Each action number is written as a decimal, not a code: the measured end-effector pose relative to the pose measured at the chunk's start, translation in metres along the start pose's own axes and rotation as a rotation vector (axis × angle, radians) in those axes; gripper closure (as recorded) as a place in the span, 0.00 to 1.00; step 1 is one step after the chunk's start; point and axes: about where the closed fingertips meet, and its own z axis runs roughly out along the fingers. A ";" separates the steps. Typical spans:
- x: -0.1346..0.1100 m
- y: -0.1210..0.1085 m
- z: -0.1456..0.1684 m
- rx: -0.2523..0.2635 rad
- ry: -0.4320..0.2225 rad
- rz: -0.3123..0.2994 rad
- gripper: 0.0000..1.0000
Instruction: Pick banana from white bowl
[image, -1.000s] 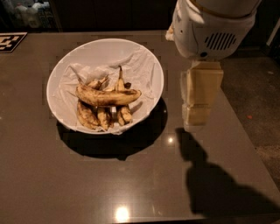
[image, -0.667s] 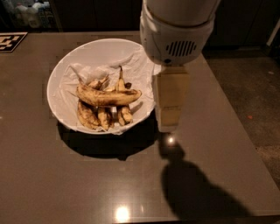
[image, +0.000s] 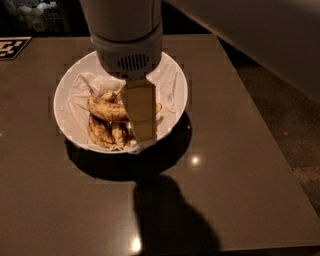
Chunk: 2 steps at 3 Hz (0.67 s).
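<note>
I will next close on the middle of the long banana (image: 118, 112) atop the shorter bananas in the white bowl.
The white bowl (image: 172, 107) sits on the dark table at upper left of centre, lined with crumpled white paper. The banana (image: 105, 110), long, curved and yellow-brown with dark spots, lies across the bowl on top of shorter, darker bananas (image: 107, 132). My gripper (image: 140, 127) hangs from the white wrist housing over the right half of the bowl. Its pale fingers point down and cover the banana's right end.
The dark glossy table (image: 235, 165) stretches around the bowl, with its right edge running down to the floor at right. A black-and-white marker tag (image: 12, 47) lies at the far left corner. The arm's shadow falls on the table in front.
The arm has swung left from beside the bowl to over its right half, and the gripper now covers part of the banana.
</note>
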 end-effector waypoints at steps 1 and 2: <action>-0.007 -0.003 -0.010 0.037 -0.019 -0.004 0.00; -0.031 -0.019 0.000 0.020 -0.092 -0.021 0.00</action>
